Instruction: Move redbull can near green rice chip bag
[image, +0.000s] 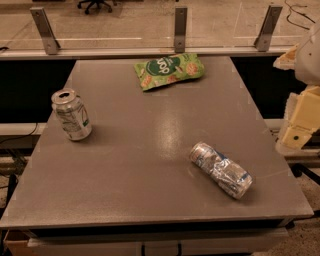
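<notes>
I will grip the redbull can's body (227, 174) just past its middle, toward the end nearer the table's front edge.
The redbull can (221, 169), slim, silver with blue patches and dented, lies on its side on the grey table (150, 150), toward the front right. The green rice chip bag (169, 70) lies flat at the back of the table, near the far edge. My gripper (302, 117) is at the right edge of the view, beyond the table's right side, raised and well apart from the can. It holds nothing that I can see.
A wider silver can with green-and-white markings (71, 114) stands upright at the table's left side. A rail with metal brackets (180, 30) runs behind the table. The table's front edge is close to the redbull can.
</notes>
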